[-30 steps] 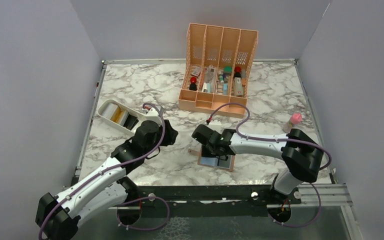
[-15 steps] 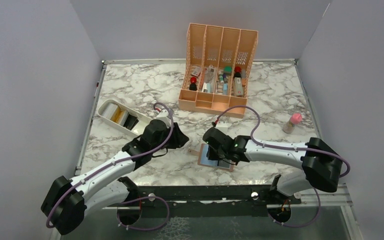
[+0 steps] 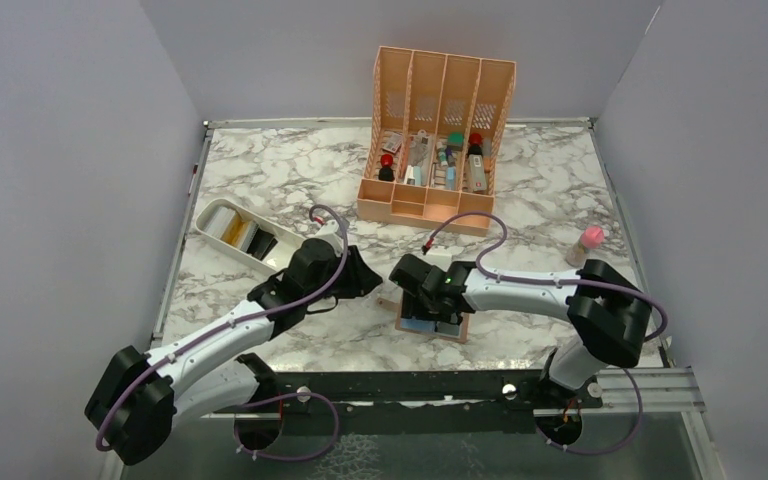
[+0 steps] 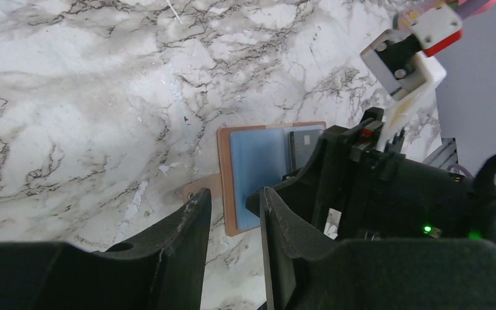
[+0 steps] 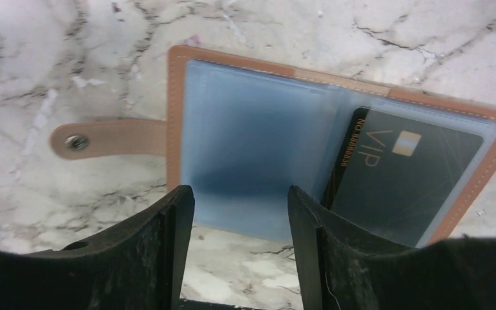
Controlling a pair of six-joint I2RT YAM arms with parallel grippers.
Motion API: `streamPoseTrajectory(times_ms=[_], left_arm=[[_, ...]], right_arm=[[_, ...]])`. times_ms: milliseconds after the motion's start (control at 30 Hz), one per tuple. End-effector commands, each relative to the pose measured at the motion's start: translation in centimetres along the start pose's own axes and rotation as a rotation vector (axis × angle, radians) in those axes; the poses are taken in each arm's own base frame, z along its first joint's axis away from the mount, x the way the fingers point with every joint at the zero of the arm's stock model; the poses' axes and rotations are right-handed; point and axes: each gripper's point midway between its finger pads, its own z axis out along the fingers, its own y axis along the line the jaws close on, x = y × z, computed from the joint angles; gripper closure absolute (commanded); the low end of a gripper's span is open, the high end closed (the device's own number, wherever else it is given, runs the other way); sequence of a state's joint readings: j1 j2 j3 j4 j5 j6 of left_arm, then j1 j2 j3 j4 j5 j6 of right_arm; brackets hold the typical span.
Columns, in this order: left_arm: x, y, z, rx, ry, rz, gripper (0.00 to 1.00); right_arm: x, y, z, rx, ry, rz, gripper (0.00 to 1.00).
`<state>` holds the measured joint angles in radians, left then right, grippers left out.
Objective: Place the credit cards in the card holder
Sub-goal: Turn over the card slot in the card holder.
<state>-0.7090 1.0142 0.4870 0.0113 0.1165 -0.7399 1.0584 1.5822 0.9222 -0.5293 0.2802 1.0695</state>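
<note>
Next, my right gripper pinches the sleeve's middle (image 5: 252, 158) into a fold to turn it over to the right, because the light blue sleeve is lying flat on the card holder.
The brown card holder (image 5: 252, 135) lies open on the marble, light blue inside, its snap tab (image 5: 103, 137) pointing left. A dark credit card (image 5: 407, 171) marked VIP sits in its right pocket. My right gripper (image 5: 240, 194) hovers open over the holder's near edge, with nothing between its fingers. From above, the right gripper (image 3: 430, 300) covers most of the card holder (image 3: 418, 325). My left gripper (image 4: 232, 197) stands open with a narrow gap and holds nothing, just left of the card holder (image 4: 258, 168) by its tab. The left gripper (image 3: 365, 280) sits close to the right one.
A white oblong tray (image 3: 222, 235) at the left holds a yellow piece and dark flat pieces. The tall peach organizer (image 3: 437, 135) with small items stands at the back. A pink-capped bottle (image 3: 587, 243) stands at the right. Grey walls enclose the table.
My right gripper has gone from shut to open over the holder, leaving the dark card in the pocket. My left arm moved right toward the holder, then held still.
</note>
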Motion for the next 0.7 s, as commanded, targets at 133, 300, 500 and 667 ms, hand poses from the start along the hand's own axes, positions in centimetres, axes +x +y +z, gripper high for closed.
streamPoseTrajectory(times_ms=[133,300,500,667], left_arm=[[-1.2,0.1,-1.2,-0.02,-0.063,0.025,0.64],[-1.3,0.3,-1.3,-0.028,-0.065,0.033,0.64],[-1.3,0.3,-1.3,-0.029,-0.07,0.038,0.64],[-1.4,0.3,-1.4,-0.029,-0.071,0.041,0.64]], right_arm=[[-0.5,-2.0,0.5,0.118,-0.034,0.034,0.45],[-0.8,-2.1,0.4,0.133,-0.045,0.033,0.43],[-0.5,-1.6,1.2,0.133,-0.023,0.02,0.39],[-0.2,-1.9,1.7,0.148,-0.02,0.006,0.38]])
